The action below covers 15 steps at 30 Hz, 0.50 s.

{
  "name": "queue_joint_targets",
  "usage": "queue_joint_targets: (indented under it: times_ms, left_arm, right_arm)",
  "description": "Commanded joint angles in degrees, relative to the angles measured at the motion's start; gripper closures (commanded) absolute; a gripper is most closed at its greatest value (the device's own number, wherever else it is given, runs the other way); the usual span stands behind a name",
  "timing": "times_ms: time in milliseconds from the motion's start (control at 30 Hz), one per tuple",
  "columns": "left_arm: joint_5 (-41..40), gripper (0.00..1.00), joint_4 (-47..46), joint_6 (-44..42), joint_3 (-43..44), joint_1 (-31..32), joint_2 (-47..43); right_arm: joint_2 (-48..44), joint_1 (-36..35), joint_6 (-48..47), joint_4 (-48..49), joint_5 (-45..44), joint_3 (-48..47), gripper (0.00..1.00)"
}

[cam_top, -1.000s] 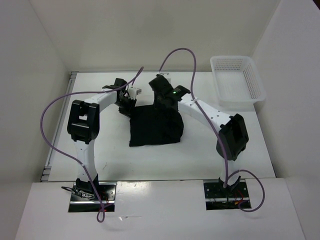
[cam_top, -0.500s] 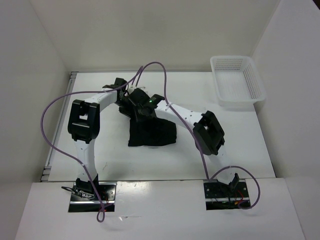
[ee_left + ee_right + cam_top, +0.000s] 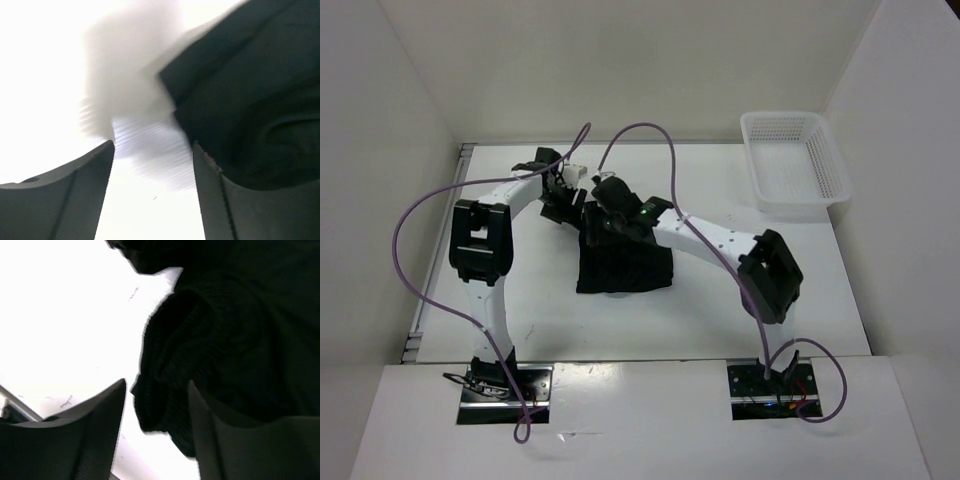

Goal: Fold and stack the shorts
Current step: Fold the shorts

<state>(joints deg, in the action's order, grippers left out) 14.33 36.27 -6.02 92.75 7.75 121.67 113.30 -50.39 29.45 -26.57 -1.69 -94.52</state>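
Note:
The white table is all that shows between my left gripper's fingers beside the shorts, so that gripper should open, move over the shorts and pinch the bunched fold (image 3: 165, 400).
The black shorts (image 3: 625, 265) lie folded in a compact block at mid-table. Both grippers hover at its far left corner. My left gripper (image 3: 563, 205) stands open just left of the fabric. In the left wrist view only white table shows between its fingers (image 3: 75, 195), and the shorts (image 3: 250, 100) lie off to the right. My right gripper (image 3: 596, 216) is open above the shorts' far edge. In the right wrist view a bunched fold of the shorts (image 3: 165, 390) sits in the gap beside the right finger (image 3: 225, 440), clear of the left finger.
A white mesh basket (image 3: 795, 165) stands at the far right of the table. White walls enclose the table on three sides. Purple cables loop above both arms.
The right arm swung left across the shorts, carrying the right side over, so the cloth is narrower now. Both grippers have opened and let go of the fabric.

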Motion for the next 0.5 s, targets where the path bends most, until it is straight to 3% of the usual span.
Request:
queue_joint_targets:
  times_ms: [0,133,300,467]
  left_arm:
    - [-3.6,0.28,1.1,-0.7,2.1,-0.8,-4.9]
    - [-4.8,0.26,1.6,-0.7,4.2,-3.2,-9.1]
    - [5.2,0.28,7.9,-4.7,7.5,-2.9,-14.3]
    - [13.1,0.31,9.9,-4.7,4.9,-1.7,-14.3]
  right_arm:
    - [-9.7,-0.5,-1.5,6.5,-6.5,4.7,0.45]
    - [-12.2,-0.5,-2.0,4.1,-8.7,8.2,0.63]
    - [-10.3,-0.5,-0.5,5.5,-9.2,11.6,0.85]
    - [-2.3,-0.5,-1.8,10.1,-5.7,9.6,0.97]
